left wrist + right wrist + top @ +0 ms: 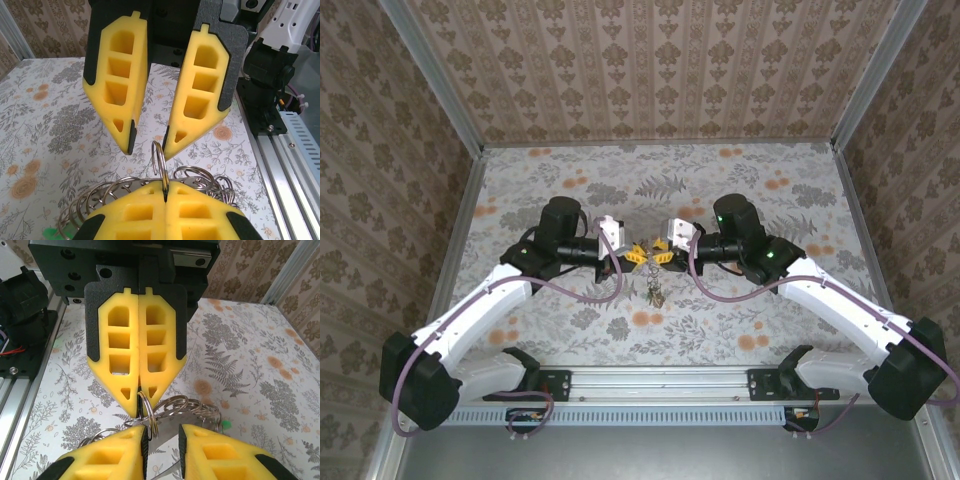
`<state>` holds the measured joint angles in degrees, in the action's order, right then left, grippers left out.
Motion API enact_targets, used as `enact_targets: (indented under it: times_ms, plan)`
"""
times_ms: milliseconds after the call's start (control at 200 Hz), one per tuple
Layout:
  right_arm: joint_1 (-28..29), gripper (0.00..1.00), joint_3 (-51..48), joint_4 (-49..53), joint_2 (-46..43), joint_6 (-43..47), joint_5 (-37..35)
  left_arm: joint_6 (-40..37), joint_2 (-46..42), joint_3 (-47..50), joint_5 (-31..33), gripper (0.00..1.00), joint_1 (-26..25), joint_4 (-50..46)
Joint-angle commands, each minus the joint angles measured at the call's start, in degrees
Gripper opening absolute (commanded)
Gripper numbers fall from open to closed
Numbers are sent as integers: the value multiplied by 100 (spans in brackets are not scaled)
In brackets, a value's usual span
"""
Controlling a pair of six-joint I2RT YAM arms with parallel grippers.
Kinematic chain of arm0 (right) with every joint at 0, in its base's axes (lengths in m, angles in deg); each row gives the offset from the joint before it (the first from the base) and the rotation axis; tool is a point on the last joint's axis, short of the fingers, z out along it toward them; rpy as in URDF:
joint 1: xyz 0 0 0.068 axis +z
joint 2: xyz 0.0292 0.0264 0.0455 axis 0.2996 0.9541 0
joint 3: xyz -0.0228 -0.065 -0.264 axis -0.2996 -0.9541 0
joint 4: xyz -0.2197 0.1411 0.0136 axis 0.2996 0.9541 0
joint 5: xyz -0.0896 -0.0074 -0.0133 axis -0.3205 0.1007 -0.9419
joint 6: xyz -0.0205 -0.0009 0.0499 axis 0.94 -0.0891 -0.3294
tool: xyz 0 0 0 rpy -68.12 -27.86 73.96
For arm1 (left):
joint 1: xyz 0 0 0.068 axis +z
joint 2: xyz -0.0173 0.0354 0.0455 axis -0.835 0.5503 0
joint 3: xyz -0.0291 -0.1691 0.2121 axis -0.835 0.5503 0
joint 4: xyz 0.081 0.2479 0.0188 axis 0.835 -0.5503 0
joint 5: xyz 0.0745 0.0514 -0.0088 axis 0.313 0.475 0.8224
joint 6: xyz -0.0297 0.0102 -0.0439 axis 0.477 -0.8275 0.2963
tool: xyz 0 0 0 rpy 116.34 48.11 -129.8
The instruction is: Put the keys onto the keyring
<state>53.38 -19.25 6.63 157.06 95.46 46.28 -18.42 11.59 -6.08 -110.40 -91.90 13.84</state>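
My left gripper is pinching the thin keyring itself, so my right gripper should hold the keyring while my left gripper takes the flat purple piece (171, 433) under it.
Both grippers meet tip to tip above the middle of the table. My left gripper (636, 255) (165, 189) (139, 405) is shut on the keyring (159, 156) (149, 412), a thin silvery split ring standing on edge. My right gripper (663, 257) (162, 429) (147, 146) is open, and the ring's free part stands between its fingers, close to one pad. Below the tips hangs a bunch of several small rings (205, 175) (202, 407) with the keys (653, 291) (192, 429). One key has a green head (227, 425) (50, 233).
The floral table (760, 190) lies under the hanging bunch. Patterned walls close it in at the back and both sides. The metal rail (660, 380) with both arm bases runs along the near edge.
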Motion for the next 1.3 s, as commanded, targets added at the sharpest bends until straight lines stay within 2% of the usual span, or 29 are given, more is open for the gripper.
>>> enact_targets:
  times_ms: [0,125,340,425,480,540,775,845,945,965,1295]
  plan:
    - [35,25,120,143,-90,12,248,-95,86,-221,-236,0,-48,107]
    - [42,24,186,338,10,80,371,-50,145,-238,-192,0,-48,146]
    - [53,8,221,344,127,77,444,74,154,-174,-118,0,-44,347]
    - [57,12,222,341,159,97,384,99,163,-156,-136,0,-40,404]
    - [58,22,229,342,187,97,325,127,159,-150,-169,0,-39,447]
    - [62,23,264,365,238,94,303,134,172,-153,-210,0,-40,467]
    - [57,1,318,321,340,40,238,156,185,-145,-172,0,-40,502]
    - [54,0,292,214,304,-6,215,257,183,-115,-66,0,-23,550]
    - [49,0,259,74,234,-47,131,501,202,-3,-80,26,92,677]
    - [43,0,250,45,218,-59,114,516,204,27,-120,28,118,702]
    - [-35,0,111,-249,-13,-237,135,878,209,855,-250,38,268,1362]
